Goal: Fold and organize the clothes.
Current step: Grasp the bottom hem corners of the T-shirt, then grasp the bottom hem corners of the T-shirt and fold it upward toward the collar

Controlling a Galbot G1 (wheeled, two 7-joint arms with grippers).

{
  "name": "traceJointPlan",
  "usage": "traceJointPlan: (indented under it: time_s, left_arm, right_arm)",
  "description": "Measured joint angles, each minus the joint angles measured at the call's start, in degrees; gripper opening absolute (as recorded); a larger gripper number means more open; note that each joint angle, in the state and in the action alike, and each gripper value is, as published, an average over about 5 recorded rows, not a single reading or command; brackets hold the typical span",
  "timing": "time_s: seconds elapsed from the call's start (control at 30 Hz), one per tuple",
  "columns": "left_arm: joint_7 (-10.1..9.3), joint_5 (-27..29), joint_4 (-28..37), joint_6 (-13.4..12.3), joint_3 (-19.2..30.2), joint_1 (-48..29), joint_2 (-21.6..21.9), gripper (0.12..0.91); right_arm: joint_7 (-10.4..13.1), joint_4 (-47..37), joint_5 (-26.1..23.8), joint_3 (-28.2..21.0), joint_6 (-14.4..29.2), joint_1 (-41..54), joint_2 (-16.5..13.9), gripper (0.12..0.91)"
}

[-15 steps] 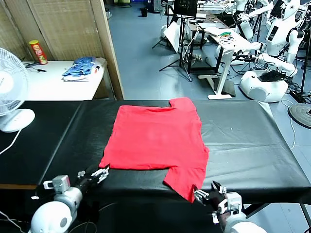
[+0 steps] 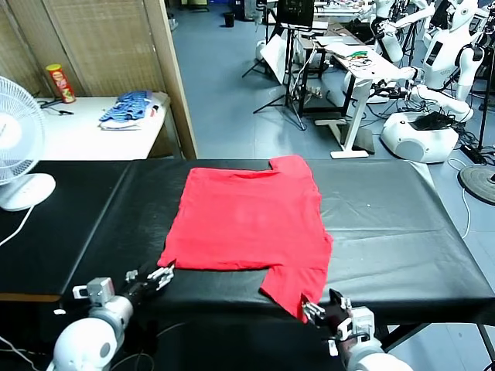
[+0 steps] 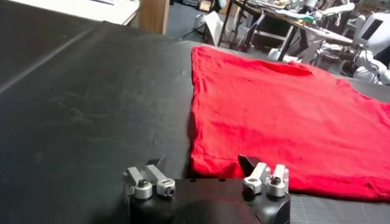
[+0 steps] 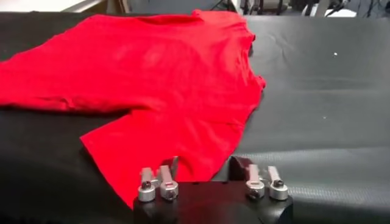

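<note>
My right gripper needs to let go of the sleeve corner on the black table (image 2: 336, 253) (image 4: 262, 102) next to the neck edge of the red T-shirt.
The red T-shirt (image 2: 247, 220) lies spread flat on the black table (image 2: 387, 232), plain side up. One sleeve reaches the table's front edge. My left gripper (image 2: 160, 273) sits at the shirt's near left corner. In the left wrist view the gripper (image 3: 203, 164) is open, with the corner of the T-shirt (image 3: 274, 109) lying between its fingers. My right gripper (image 2: 313, 309) is at the tip of the front sleeve. In the right wrist view the gripper (image 4: 205, 165) is open, with part of the sleeve of the T-shirt (image 4: 158, 79) between its fingers.
A white fan (image 2: 15, 147) stands on the table's far left. Behind it a white side table (image 2: 77, 135) carries a blue garment pile (image 2: 128, 108) and a red can (image 2: 60, 83). Desks, stands and other robots fill the floor beyond.
My right gripper has shifted slightly left along the front edge at the sleeve tip. The shirt and the left gripper have stayed put.
</note>
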Motion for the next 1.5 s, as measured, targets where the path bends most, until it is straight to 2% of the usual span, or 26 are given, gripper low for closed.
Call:
traceJointPlan:
  time_s: [0.07,0.17,0.3,0.43,0.53,0.63,0.77,0.97,1.2,1.5]
  left_arm:
    - [0.14,0.3,-0.2,-0.1,0.2,0.2,-0.2,0.189]
    - [0.0,0.9,-0.5,-0.4,0.2,0.6,-0.4,0.127]
    - [-0.88,1.2,-2.2,-0.9,0.1,2.0,-0.7,0.125]
    - [-2.6,1.5,-5.4,-1.1,0.0,4.7,-1.0,0.125]
    - [-3.78,1.6,-8.5,-1.0,-0.3,7.8,-1.7,0.125]
    - [-4.12,1.6,-11.6,-1.3,-0.4,10.9,-2.3,0.125]
    - [-4.08,1.2,-13.7,-2.7,-0.6,12.1,-3.3,0.125]
    - [-4.0,1.0,-13.4,-4.7,-0.8,8.9,-4.7,0.125]
    - [-4.15,2.5,-10.6,-5.5,0.5,3.7,-5.7,0.125]
    - [-4.07,7.3,-4.2,-7.0,3.1,-3.1,-5.5,0.125]
  right_arm:
    - [0.4,0.5,0.0,0.3,0.1,-0.5,-0.1,0.122]
    - [1.0,2.2,0.0,1.5,0.2,-1.9,-0.3,0.122]
    - [1.4,5.9,0.5,3.8,0.1,-5.2,-0.8,0.122]
    - [1.3,9.6,1.9,6.1,0.3,-8.4,-1.9,0.122]
    - [1.0,10.5,3.0,7.6,0.8,-8.8,-2.7,0.122]
    - [0.6,10.1,4.6,8.7,2.2,-7.4,-3.5,0.122]
    - [-0.8,7.4,6.5,8.9,5.7,-3.3,-4.6,0.122]
    - [-2.1,0.2,8.2,7.4,11.8,4.7,-7.6,0.122]
    - [-2.7,-7.9,8.2,4.7,14.8,13.5,-11.0,0.122]
    - [-5.6,-17.7,7.8,1.3,19.9,22.1,-13.6,0.122]
